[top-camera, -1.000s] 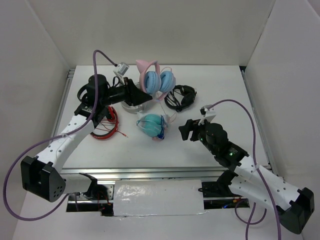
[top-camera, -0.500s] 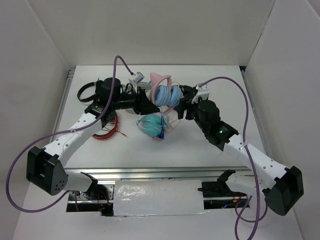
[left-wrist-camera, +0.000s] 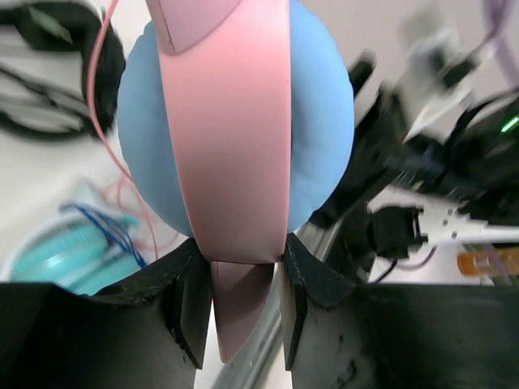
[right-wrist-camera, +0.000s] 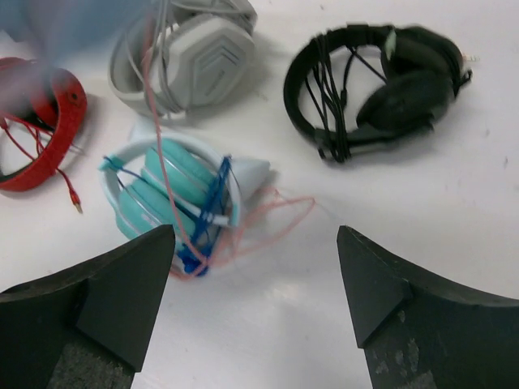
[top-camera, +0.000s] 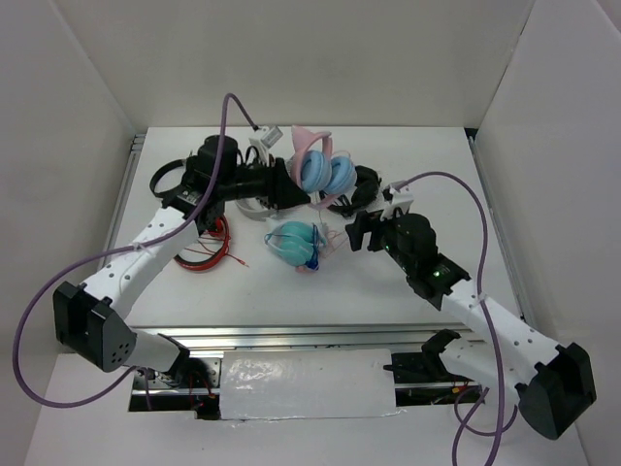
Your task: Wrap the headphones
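Observation:
The pink cable's hanging part (top-camera: 321, 229) (right-wrist-camera: 173, 203) is beside the teal pair, and I should move my right gripper to it next and close it there.
The headphones (top-camera: 325, 173), with a pink cat-ear headband and light blue ear cups, hang above the table's back middle. My left gripper (top-camera: 294, 186) is shut on the pink headband (left-wrist-camera: 235, 121), and a blue ear cup (left-wrist-camera: 324, 105) bulges behind it. The thin pink cable (right-wrist-camera: 276, 215) trails down and lies looped on the table beside the teal pair. My right gripper (top-camera: 353, 233) stands open just right of that loop, low over the table, with nothing between its fingers (right-wrist-camera: 130, 284).
A wrapped pair (top-camera: 294, 243) with teal ear cups and a white headband lies in the middle, also in the right wrist view (right-wrist-camera: 174, 198). A black pair (right-wrist-camera: 381, 89) lies behind it to the right. A grey-white pair (right-wrist-camera: 195, 53) and a red pair (top-camera: 204, 243) lie to the left. White walls enclose the table.
My left gripper carried the headphones rightward. The right arm swung in toward them, then drew back a little, its jaws spreading slightly wider.

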Controlling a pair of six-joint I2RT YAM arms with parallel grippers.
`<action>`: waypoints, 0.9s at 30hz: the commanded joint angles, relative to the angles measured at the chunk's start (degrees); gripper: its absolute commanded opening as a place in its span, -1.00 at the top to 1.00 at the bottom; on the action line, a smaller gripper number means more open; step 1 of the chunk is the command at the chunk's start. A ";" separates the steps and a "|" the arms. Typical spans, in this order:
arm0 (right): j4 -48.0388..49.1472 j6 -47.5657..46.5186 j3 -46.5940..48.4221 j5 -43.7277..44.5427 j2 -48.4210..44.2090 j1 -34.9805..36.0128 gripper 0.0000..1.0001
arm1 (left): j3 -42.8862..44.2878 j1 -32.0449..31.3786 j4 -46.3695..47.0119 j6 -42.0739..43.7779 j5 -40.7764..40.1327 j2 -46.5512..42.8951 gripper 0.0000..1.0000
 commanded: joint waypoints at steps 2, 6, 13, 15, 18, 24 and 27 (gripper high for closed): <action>1.34 3.56 -7.20 -2.22 -9.37 -1.99 -0.80 | 11.30 3.48 4.29 0.29 0.23 0.03 1.00; 1.95 5.58 -10.46 -1.01 -12.38 -2.52 -0.87 | 19.72 5.60 2.28 -0.51 2.97 1.79 1.00; 3.36 -1.52 -6.43 -6.27 -2.72 -3.13 -0.87 | 25.46 7.54 -1.50 1.07 3.94 -0.05 1.00; 2.75 -1.62 -2.92 -6.45 2.03 -3.13 -0.85 | 26.25 7.98 -1.68 1.16 3.50 -1.10 1.00; 6.33 -1.36 -0.63 -11.52 6.95 -2.70 -0.84 | 26.69 8.94 -1.42 0.98 4.20 -2.16 1.00; 16.36 -2.15 -0.27 -20.43 14.33 0.81 -0.89 | 28.45 11.05 -1.77 0.28 6.47 -2.51 1.00; 19.78 0.48 -0.97 -19.46 19.34 2.22 -0.89 | 29.59 12.46 -1.42 -0.51 7.89 -2.43 1.00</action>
